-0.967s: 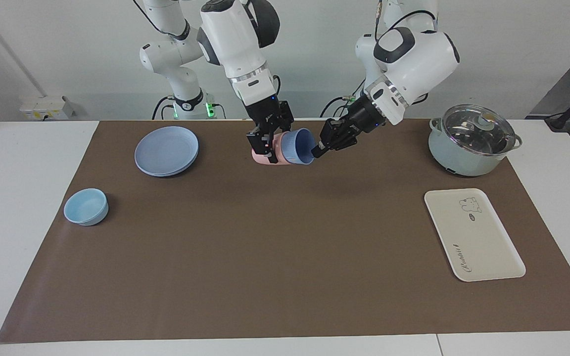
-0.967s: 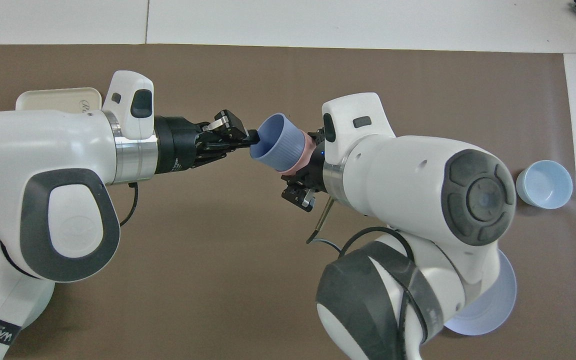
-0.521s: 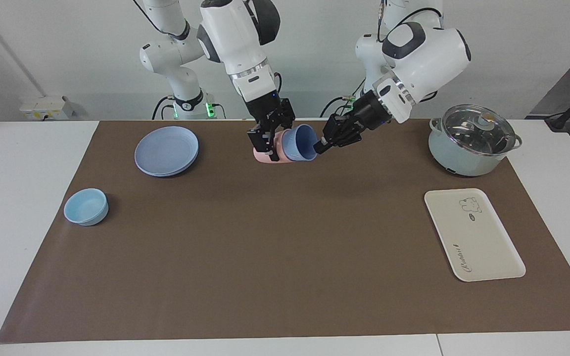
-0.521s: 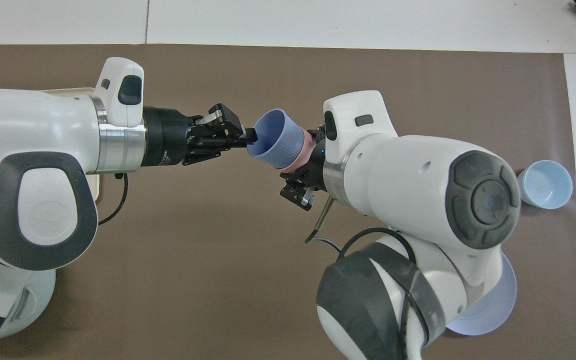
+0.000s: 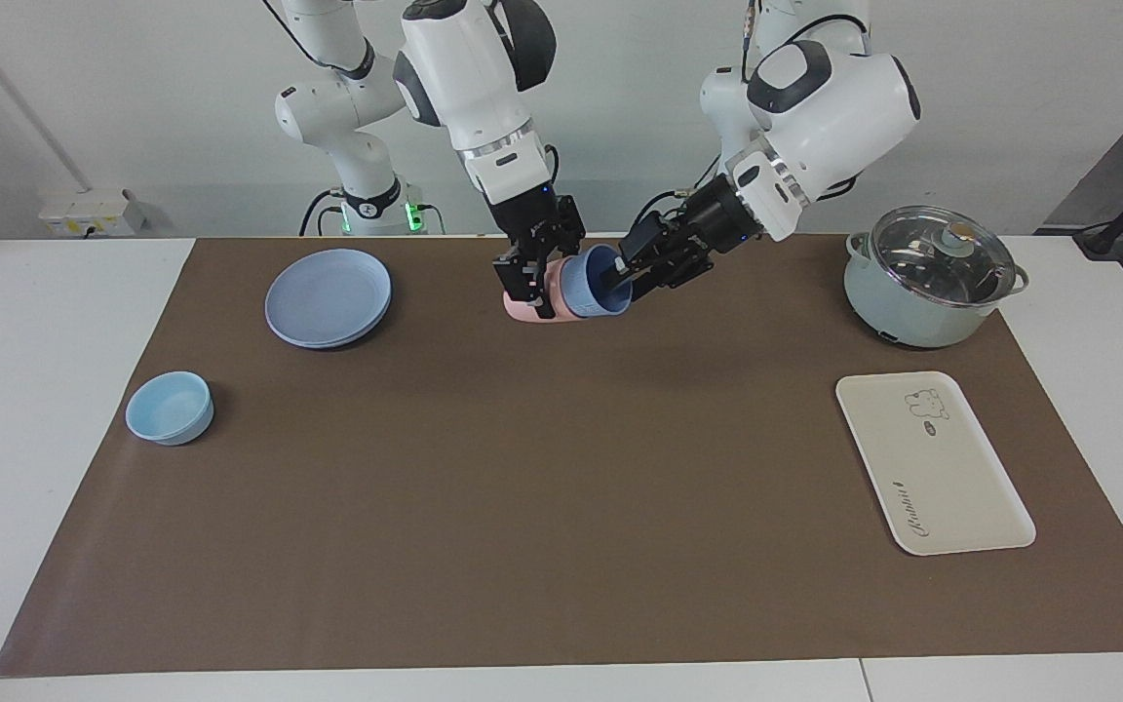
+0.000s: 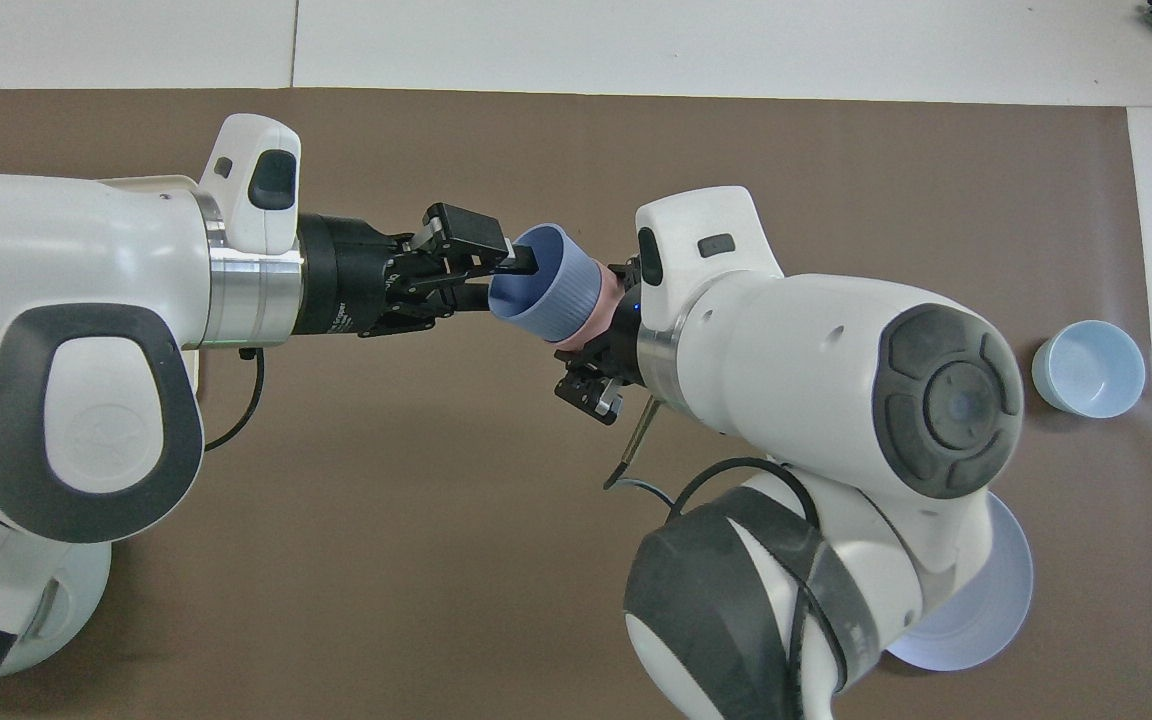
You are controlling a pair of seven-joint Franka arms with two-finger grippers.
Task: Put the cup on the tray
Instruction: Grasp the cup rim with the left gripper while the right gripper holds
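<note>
The robot's right gripper holds the pink cup with the blue cup nested in it, so the left gripper will pinch the blue cup's rim point(image 6: 500, 299) and pull it free.
The periwinkle-blue cup point(image 5: 583, 290) is nested in a salmon-pink cup point(image 5: 521, 309). Both are tilted on their side above the mat, near the robots' edge at mid-table, with the blue cup's mouth toward the left arm. My right gripper point(image 5: 529, 283) is shut on the pink cup and holds the pair up. My left gripper point(image 5: 617, 281) is at the blue cup's mouth, its fingers apart and straddling the rim, as the overhead view point(image 6: 506, 280) shows. The cream tray point(image 5: 932, 463) lies bare at the left arm's end of the table. My left arm hides most of it in the overhead view.
A round blue plate point(image 5: 328, 297) and a light-blue bowl point(image 5: 170, 408) lie toward the right arm's end. A pale green pot with a glass lid point(image 5: 927, 278) stands nearer to the robots than the tray. The brown mat point(image 5: 522, 507) covers the table.
My left gripper has moved in from just outside the blue cup's rim, and its fingers have spread to straddle the rim. The right gripper still holds the nested cups.
</note>
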